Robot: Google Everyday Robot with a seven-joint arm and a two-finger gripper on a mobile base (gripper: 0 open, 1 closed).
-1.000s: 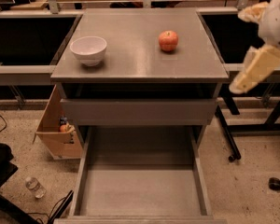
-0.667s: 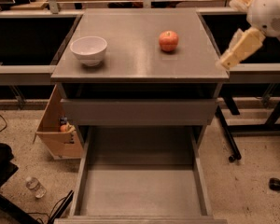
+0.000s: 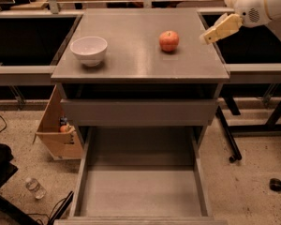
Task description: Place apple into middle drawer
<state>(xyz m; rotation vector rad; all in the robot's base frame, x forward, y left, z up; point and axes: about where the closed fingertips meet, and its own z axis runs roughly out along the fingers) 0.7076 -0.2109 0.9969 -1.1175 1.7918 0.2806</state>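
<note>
The robot's gripper needs to next close around the upper part of the apple (image 3: 169, 37), which sits on top of the grey cabinet across from the white bowl.
The apple (image 3: 169, 41), small and red-orange, sits on the grey cabinet top (image 3: 131, 60), right of centre. The middle drawer (image 3: 140, 191) is pulled out wide below, its flat grey floor bare. My gripper (image 3: 208, 37) hangs in the air at the upper right, over the right edge of the cabinet top. It is to the right of the apple, apart from it, with its tan tip pointing down and left toward the apple. It holds nothing that I can see.
A white bowl (image 3: 89, 50) stands on the cabinet top at the left. A shut drawer front (image 3: 138, 111) sits above the open drawer. A cardboard box (image 3: 58, 130) and a plastic bottle (image 3: 35, 187) are on the floor at the left. Black table legs (image 3: 229, 135) stand at the right.
My gripper has moved left, from beside the cabinet's right side to a spot level with the apple at the top's right edge. The apple and the bowl have not moved.
</note>
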